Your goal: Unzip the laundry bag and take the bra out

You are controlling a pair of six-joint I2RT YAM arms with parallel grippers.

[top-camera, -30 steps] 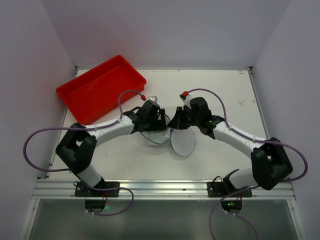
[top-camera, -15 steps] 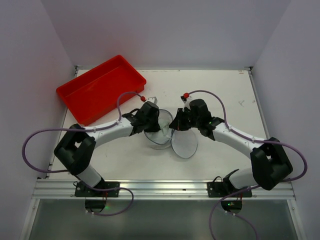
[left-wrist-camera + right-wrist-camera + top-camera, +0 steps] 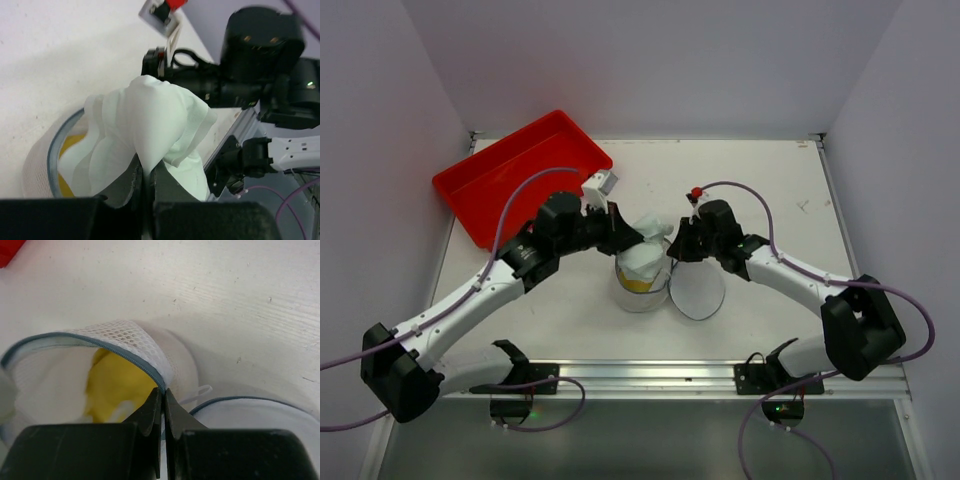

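Note:
Next, my left gripper releases the white bra in the red tray (image 3: 556, 172), close to the tray's side that faces the laundry bag. The bra is partly out of the bag's mouth now.
The laundry bag (image 3: 638, 292), a round white mesh drum with blue-grey zip trim (image 3: 131, 360), stands open mid-table. Its lid (image 3: 698, 291) lies flopped on the table to the right. My left gripper (image 3: 626, 238) is shut on a fold of the white bra (image 3: 646, 254), which is lifted partly out of the bag's mouth. In the left wrist view the bra (image 3: 150, 122) bunches above my shut fingers (image 3: 134, 182). My right gripper (image 3: 163, 392) is shut on the bag's zip rim, at the bag's right side (image 3: 672, 252). Something yellow (image 3: 117, 385) lies inside the bag.
A red rectangular tray (image 3: 520, 175) sits at the table's back left, close behind my left arm. The right arm's wrist (image 3: 250, 60) is close to the bra on its far side. The table's near edge has a metal rail (image 3: 640, 372).
My left gripper was open down in the bag, then shut on the bra and pulled up and back to the left, drawing the bra out. The right gripper kept hold of the rim.

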